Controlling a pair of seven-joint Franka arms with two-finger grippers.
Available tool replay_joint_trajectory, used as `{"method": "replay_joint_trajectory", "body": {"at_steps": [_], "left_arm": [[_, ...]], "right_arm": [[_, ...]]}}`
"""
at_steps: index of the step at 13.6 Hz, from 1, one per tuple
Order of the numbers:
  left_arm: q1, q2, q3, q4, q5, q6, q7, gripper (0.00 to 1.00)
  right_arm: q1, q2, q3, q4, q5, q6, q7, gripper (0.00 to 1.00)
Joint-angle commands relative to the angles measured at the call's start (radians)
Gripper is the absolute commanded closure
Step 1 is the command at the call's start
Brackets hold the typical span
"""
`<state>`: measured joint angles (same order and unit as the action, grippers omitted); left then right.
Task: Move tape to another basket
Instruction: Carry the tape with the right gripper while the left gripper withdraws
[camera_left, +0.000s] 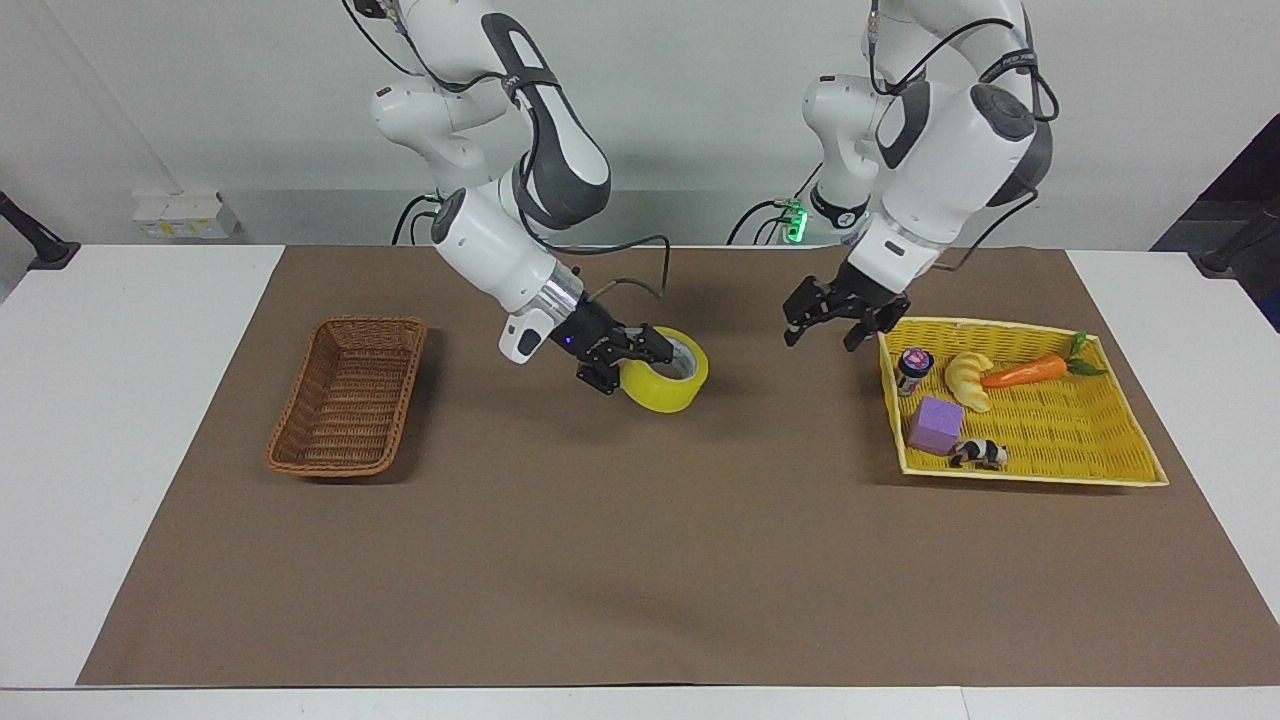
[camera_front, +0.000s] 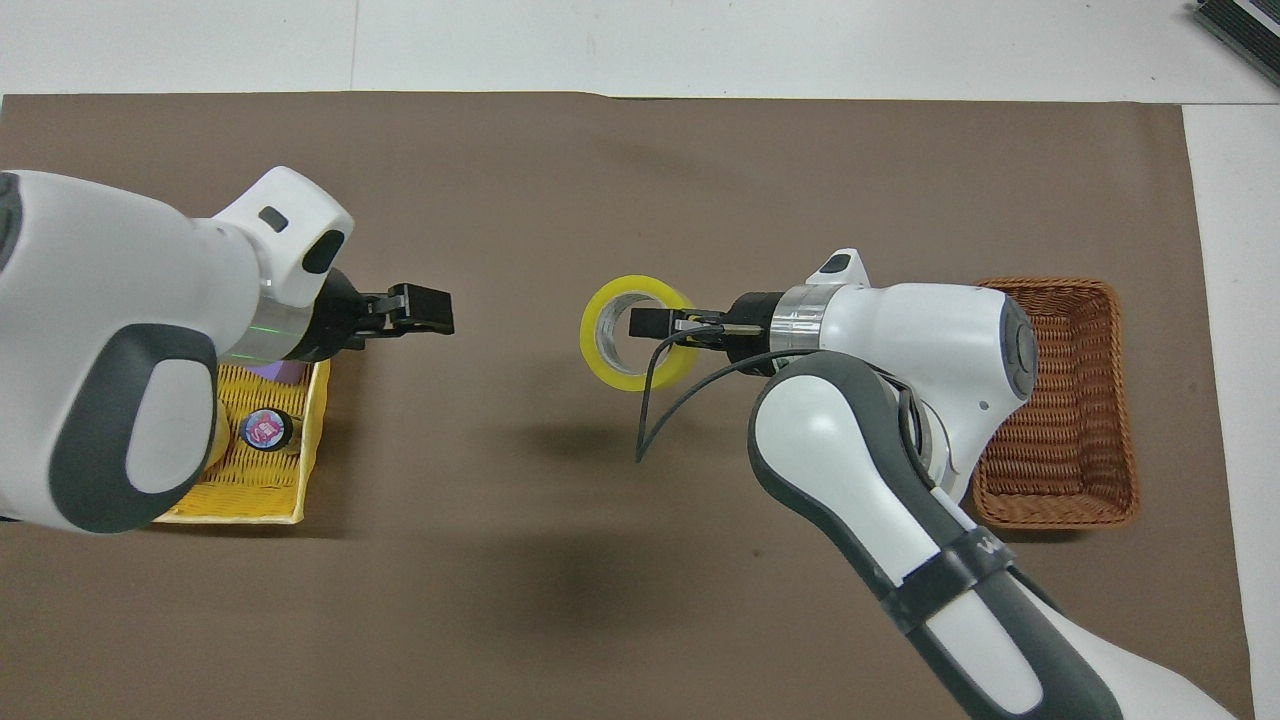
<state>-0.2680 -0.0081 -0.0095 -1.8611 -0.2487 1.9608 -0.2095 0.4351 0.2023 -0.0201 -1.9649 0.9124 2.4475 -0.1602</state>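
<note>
The robot's right gripper needs to release the yellow tape on the bottom of the brown wicker basket (camera_front: 1051, 430), toward the basket's near end. The tape now hangs just above the brown mat.
The yellow tape (camera_left: 668, 388) (camera_front: 600, 352) hangs a little above the brown mat near its middle. My right gripper (camera_left: 655, 352) (camera_front: 655, 325) is shut on the roll's wall, one finger inside the grey core. My left gripper (camera_left: 825, 335) (camera_front: 430, 310) is open and holds nothing. It is in the air over the mat, beside the corner of the yellow tray (camera_left: 1060, 430) (camera_front: 250, 490) and well apart from the tape. The brown wicker basket (camera_left: 345, 400) (camera_front: 1060, 400) stands empty at the right arm's end of the mat.
In the yellow tray at the left arm's end lie a carrot (camera_left: 1025, 372), a pale croissant toy (camera_left: 968, 380), a purple block (camera_left: 935, 424), a small jar (camera_left: 912, 368) and a black-and-white toy animal (camera_left: 978, 455). A black cable (camera_front: 650, 400) loops from the right wrist.
</note>
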Motion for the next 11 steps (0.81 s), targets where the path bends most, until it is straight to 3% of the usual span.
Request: {"method": "replay_joint_trajectory", "body": {"at_steps": [1,3,7,11], "left_arm": [[0.05,-0.032,-0.01,-0.021,0.037,-0.055,0.081,0.0],[0.068,-0.033,-0.009,-0.021,0.096,-0.066,0.096,0.0],[0.133,-0.018,-0.01,0.002,0.25,-0.043,0.239,0.0],[0.191,0.017,-0.009,0.178,0.293,-0.097,0.329,0.0]], "right_arm": [[-0.065,-0.007,0.006,0.004,-0.087,-0.07,0.047,1.0],[-0.093,-0.015,-0.004,0.006,-0.131,-0.123,0.05,1.0],[-0.208,-0.017,-0.001,0.092,-0.363,-0.258,0.155,1.0],[-0.274,-0.021,-0.003,0.129,-0.587,-0.344,0.209,1.0]]}}
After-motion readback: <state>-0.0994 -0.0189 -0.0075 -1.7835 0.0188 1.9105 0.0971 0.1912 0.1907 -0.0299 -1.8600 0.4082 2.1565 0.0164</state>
